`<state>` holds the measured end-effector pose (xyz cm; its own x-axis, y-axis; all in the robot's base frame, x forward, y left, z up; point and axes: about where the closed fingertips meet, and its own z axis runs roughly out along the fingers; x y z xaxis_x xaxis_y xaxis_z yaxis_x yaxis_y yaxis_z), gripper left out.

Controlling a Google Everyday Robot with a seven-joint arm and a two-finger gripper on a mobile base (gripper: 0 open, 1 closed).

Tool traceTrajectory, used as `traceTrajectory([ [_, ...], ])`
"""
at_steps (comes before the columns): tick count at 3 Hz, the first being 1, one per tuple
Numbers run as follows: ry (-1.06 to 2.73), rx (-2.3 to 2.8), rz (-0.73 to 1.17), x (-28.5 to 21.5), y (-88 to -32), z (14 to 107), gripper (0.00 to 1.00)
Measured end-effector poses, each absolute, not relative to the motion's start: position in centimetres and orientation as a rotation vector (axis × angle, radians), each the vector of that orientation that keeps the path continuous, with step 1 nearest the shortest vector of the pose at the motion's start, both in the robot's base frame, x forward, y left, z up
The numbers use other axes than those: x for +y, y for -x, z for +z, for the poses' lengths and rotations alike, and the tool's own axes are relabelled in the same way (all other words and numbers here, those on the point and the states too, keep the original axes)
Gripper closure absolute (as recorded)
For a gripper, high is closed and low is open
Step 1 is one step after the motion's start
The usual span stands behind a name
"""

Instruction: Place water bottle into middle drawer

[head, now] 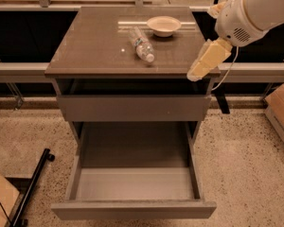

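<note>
The water bottle on the cabinet top is next for my gripper, which should go to it and close on the bottle's cap end [146,54].
The water bottle [141,44] lies on its side on the brown cabinet top [94,46], white cap toward the front, just left of and in front of a shallow white bowl [164,25]. The middle drawer [132,209] is pulled out at the bottom, its pale grey floor bare. My gripper [197,73], cream-coloured, hangs from the white arm [255,11] over the cabinet top's right front corner. It points down and to the left and stands well to the right of the bottle, holding nothing.
The shut drawer front [132,108] sits just above the open one. A cardboard box [281,110] stands on the floor at the right, a black bar [33,186] and another box at the lower left. A pale grey rail runs behind the cabinet.
</note>
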<state>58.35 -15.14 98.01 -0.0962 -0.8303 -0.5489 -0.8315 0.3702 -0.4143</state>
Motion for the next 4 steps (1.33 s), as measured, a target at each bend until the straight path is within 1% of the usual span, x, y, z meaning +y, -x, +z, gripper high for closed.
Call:
traceTrajectory([
  [1, 1.262, 1.917, -0.001, -13.2, -63.3, 97.1, 0.00],
  [2, 1.126, 1.930, 0.042, -11.2, -68.9, 95.6, 0.00],
  [3, 1.022, 1.957, 0.134, -9.1, -74.1, 92.8, 0.00],
  [4, 0.972, 1.995, 0.227, -6.9, -77.9, 89.6, 0.00],
])
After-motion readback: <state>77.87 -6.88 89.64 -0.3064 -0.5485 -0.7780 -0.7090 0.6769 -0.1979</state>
